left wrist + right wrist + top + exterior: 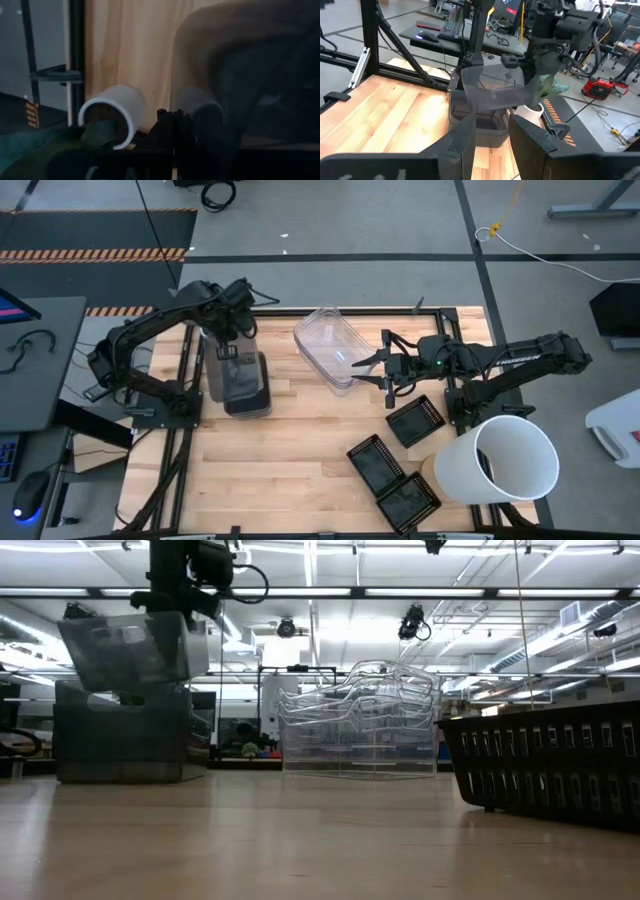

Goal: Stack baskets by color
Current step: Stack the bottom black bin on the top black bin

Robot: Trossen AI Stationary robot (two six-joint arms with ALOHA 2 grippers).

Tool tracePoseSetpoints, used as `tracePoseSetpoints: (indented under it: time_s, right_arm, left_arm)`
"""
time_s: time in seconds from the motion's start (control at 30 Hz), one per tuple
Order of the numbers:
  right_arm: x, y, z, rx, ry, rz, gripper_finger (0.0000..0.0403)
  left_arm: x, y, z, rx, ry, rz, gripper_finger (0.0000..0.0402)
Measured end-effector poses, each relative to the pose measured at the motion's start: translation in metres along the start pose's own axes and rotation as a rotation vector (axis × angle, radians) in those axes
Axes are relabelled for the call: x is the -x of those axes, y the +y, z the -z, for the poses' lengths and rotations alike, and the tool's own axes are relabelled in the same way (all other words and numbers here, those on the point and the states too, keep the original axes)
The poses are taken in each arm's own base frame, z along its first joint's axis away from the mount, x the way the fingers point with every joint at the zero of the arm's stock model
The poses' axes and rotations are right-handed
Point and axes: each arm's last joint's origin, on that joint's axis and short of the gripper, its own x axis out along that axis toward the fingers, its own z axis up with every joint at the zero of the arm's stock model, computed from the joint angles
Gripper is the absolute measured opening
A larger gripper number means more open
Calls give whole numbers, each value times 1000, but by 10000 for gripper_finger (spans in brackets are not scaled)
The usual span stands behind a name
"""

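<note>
My left gripper will let go of the smoky grey basket on top of the stack of grey baskets [246, 393], nested inside it.
A smoky grey basket [130, 652] hangs tilted over a stack of grey baskets [125, 735] at the table's left, with my left gripper [190, 602] shut on it from above. In the middle of the table stands a stack of clear baskets [328, 348]. Just right of that stack, my right gripper [383, 366] points level toward it, open, with nothing between its fingers [470, 137]. Three black mesh baskets [414, 421], [375, 462], [408, 502] lie flat on the table at the near right. My left gripper holds the grey basket by the top rim of one wall [529, 82], with the fingers coming from above and pointing down. The gripper's own body hides the exact place of contact. The basket hangs tilted below the fingers, lifted clear of the grey stack [476, 120].
A large white bucket [505, 465] stands upright at the near right corner. A small white pot [112, 111] sits by the table's left edge, beyond the grey stack. Black frame rails [190, 380] run along the table's sides. Bare wood shows at the near left.
</note>
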Motion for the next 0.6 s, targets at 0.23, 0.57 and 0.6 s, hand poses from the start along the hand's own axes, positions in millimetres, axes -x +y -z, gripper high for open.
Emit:
tracePoseSetpoints:
  time_s: [0.23, 0.57, 0.6]
  right_arm:
    - [0, 0, -1, -4, -10, -12, 122]
    - [0, 0, -1, 5, -19, -11, 122]
    - [0, 0, -1, 5, -19, -11, 122]
  left_arm:
    - [-19, -15, -7, -17, -15, 29, 4]
    - [-18, -26, -11, 34, -34, 99, 4]
    - [-19, -28, -13, 38, -31, 108, 4]
